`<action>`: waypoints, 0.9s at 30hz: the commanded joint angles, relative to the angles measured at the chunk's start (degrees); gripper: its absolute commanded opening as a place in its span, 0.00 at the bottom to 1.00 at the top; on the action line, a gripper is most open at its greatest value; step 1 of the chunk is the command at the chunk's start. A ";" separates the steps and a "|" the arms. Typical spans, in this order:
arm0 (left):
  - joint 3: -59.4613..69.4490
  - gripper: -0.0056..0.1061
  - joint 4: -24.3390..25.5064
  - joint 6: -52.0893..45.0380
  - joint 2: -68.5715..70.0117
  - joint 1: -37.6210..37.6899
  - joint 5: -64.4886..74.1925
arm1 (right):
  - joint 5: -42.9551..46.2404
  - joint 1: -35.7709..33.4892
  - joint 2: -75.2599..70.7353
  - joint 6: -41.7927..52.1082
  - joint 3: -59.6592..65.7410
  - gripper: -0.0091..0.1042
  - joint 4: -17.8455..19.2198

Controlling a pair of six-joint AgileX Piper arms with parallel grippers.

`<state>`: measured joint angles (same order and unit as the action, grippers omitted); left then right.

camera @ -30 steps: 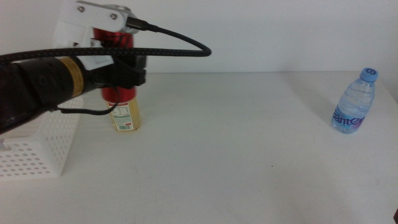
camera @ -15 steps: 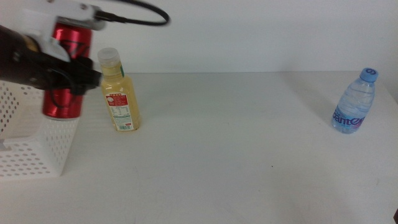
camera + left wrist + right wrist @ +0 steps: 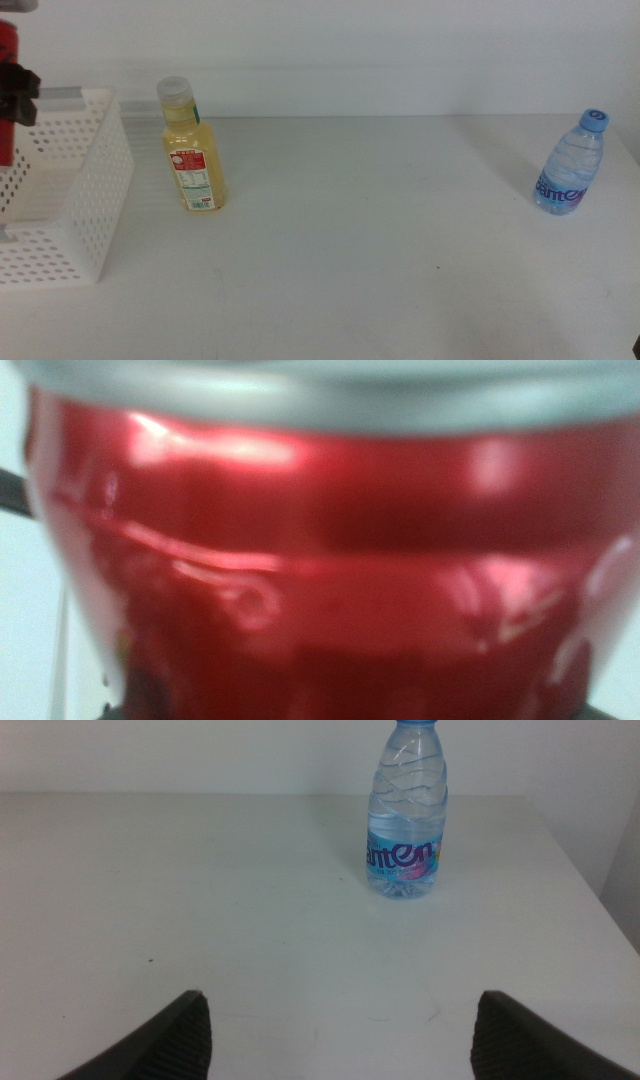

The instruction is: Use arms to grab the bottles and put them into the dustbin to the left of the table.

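My left gripper will drop the red soda can inside the white dustbin (image 3: pixel 32 196), near the side of the dustbin that is farther from the juice bottle.
At the far left edge of the middle view, my left gripper (image 3: pixel 16 92) is shut on the slim red soda can (image 3: pixel 5 100), holding it above the white perforated basket (image 3: pixel 100 190). In the left wrist view the can (image 3: pixel 320 560) fills the picture. The yellow juice bottle (image 3: pixel 192 150) with white cap and red label stands upright on the table (image 3: pixel 380 260), just right of the basket. The small blue-capped water bottle (image 3: pixel 571 165) stands at the far right. My right gripper (image 3: pixel 340 1030) is open, low over the table, with the water bottle (image 3: pixel 405 815) ahead of it and well apart.
The basket's grey-marked rim handle (image 3: pixel 62 95) shows beside the can. A white wall rises behind the table's far edge. The table's right edge runs close to the water bottle.
My left arm has swung left with the red can, from in front of the juice bottle to over the basket, mostly leaving the middle view. The bottles have not moved.
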<state>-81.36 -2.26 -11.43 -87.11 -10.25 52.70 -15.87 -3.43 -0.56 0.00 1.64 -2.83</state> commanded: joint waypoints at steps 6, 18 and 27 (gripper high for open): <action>-11.95 0.01 -3.81 -3.39 -9.22 -3.41 4.97 | 4.03 0.25 -1.57 0.72 -0.47 0.68 0.60; -17.98 0.01 -2.69 -4.19 -21.59 -5.74 12.10 | 4.03 0.25 -1.57 0.72 -0.47 0.68 0.60; -17.92 0.01 2.26 -3.76 -24.95 -6.56 12.92 | 4.03 0.25 -1.57 0.72 -0.47 0.68 0.60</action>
<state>-97.09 -0.39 -15.87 -114.88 -16.77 66.21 -15.87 -3.43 -0.56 0.00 1.64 -2.83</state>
